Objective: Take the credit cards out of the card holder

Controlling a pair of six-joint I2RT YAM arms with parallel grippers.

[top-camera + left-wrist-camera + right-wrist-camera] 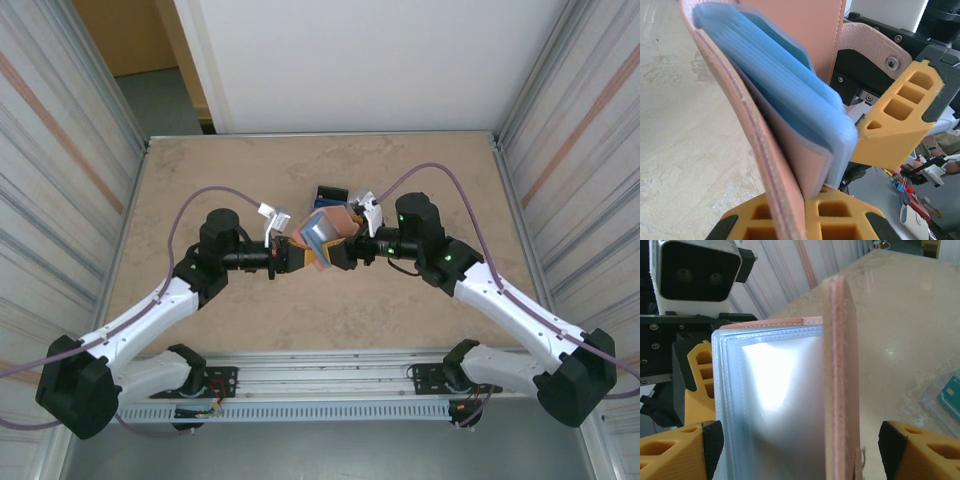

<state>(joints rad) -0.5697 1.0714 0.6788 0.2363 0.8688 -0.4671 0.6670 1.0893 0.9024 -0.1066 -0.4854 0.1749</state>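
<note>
I can see my right gripper's fingers span the pocket stack and the cover's edge together, so next I take just the cover (842,395) and one clear pocket with my right gripper and pull the card holder wider.
The card holder (320,233) hangs open above the middle of the table between my two grippers. My left gripper (291,256) is shut on its salmon outer cover (765,150); the blue-grey pockets (790,75) fan out above those fingers (840,215). My right gripper (797,450) stands open around the pocket stack (770,390) and the cover's edge (840,365), with a clear gap at its right pad. One teal card (951,395) stands with other cards in a clear box on the table, just beyond the holder.
Corrugated walls (60,150) close both sides of the tan table (230,320), and a white panel (380,60) stands behind it. Purple cables (200,195) loop over each arm. The left wrist camera housing (695,270) faces my right gripper at close range.
</note>
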